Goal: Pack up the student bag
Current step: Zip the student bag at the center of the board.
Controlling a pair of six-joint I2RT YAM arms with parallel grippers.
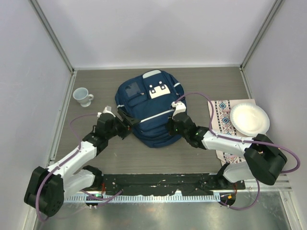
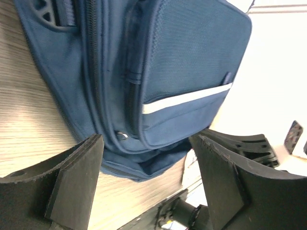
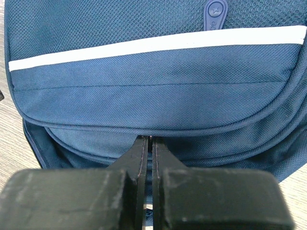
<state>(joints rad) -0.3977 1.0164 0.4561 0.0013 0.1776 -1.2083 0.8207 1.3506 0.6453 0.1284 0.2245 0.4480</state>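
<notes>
The student bag is crooked, with its white stripe slanting toward the robot's right gripper, so the left gripper needs to pinch the pocket edge (image 2: 141, 125) and pull the bag straight.
The student bag (image 1: 148, 110), navy with thin white stripes and a white patch, lies flat in the middle of the table. My left gripper (image 1: 127, 122) is open at its left edge. In the left wrist view the fingers (image 2: 76, 177) stand wide apart on either side of the bag's lower corner (image 2: 144, 163), with nothing held between them. My right gripper (image 1: 171, 125) is shut at the bag's right side. In the right wrist view its tips (image 3: 149, 139) are tucked into the seam under a striped pocket flap (image 3: 153, 96). Whether fabric is pinched there is hidden.
A white mug (image 1: 84, 97) stands at the back left. At the right, a white plate (image 1: 249, 119) rests on a patterned cloth (image 1: 222, 120). Pale walls enclose the table on three sides, and a metal rail (image 1: 158, 182) runs along the near edge.
</notes>
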